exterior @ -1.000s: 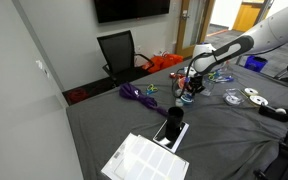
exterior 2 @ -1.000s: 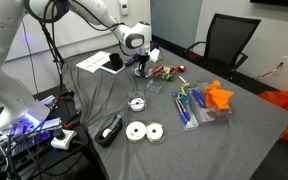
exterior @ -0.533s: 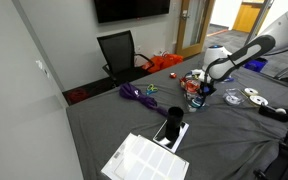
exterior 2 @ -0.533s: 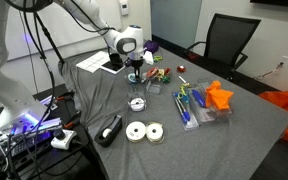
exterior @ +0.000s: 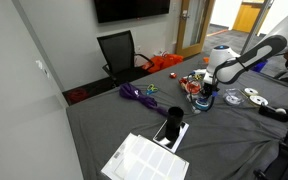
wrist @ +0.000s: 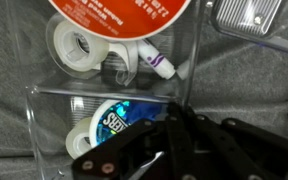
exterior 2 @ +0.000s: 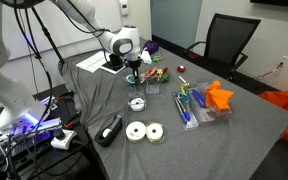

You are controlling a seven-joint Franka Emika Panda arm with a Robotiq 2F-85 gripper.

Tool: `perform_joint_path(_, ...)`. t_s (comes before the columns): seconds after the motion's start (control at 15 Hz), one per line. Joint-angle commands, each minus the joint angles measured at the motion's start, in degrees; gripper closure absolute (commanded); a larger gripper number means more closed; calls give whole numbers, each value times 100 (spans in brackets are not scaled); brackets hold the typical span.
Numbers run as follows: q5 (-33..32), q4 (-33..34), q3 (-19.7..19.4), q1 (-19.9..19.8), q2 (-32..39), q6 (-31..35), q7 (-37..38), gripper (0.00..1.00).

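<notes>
The robot's gripper needs to release the clear plastic organizer on the grey cloth [exterior: 207, 112] between the black container and the white rolls.
My gripper [exterior: 202, 92] hangs low over a clear plastic organizer [wrist: 199, 62] on the grey cloth, as both exterior views show [exterior 2: 134, 78]. In the wrist view the gripper [wrist: 172, 112] is shut, its dark fingers closed on the organizer's thin clear wall. Just beyond the tips lies a blue-labelled round Ice Breakers container [wrist: 109, 118] in one compartment. A white tape roll [wrist: 76, 45] and a purple-capped stick [wrist: 156, 60] lie in the compartment behind it. A red-orange round spool of ribbon [wrist: 119, 8] shows at the top edge.
A small tape roll [exterior 2: 137, 103], two white rolls [exterior 2: 144, 131] and a black tape dispenser [exterior 2: 110, 129] lie nearby. A clear tray of markers [exterior 2: 191, 105], an orange object [exterior 2: 219, 96], a purple folded umbrella [exterior: 136, 94], papers [exterior: 144, 160] and a black chair [exterior: 119, 52] surround the spot.
The arm has carried the shut gripper sideways across the table, with the organizer moving along with it. The jaws have stayed shut.
</notes>
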Motion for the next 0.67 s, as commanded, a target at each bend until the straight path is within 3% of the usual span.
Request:
perform_joint_path(0.0,0,0,0,0,0,0,0,94)
perform_joint_path(0.13,0,1,0,0,1,0,0,98)
perform_joint_path(0.2,-183,-104,185,-158,-25,53,3,98)
perform_joint_path(0.4,-1388,-499,1099,-965,5,273,-22,98)
perform_joint_path(0.47,-1482,-640,1130,-1019,-31,337,-268,98)
perform_joint_path(0.6,-2496,-846,1919,-1774,161,265,4,98)
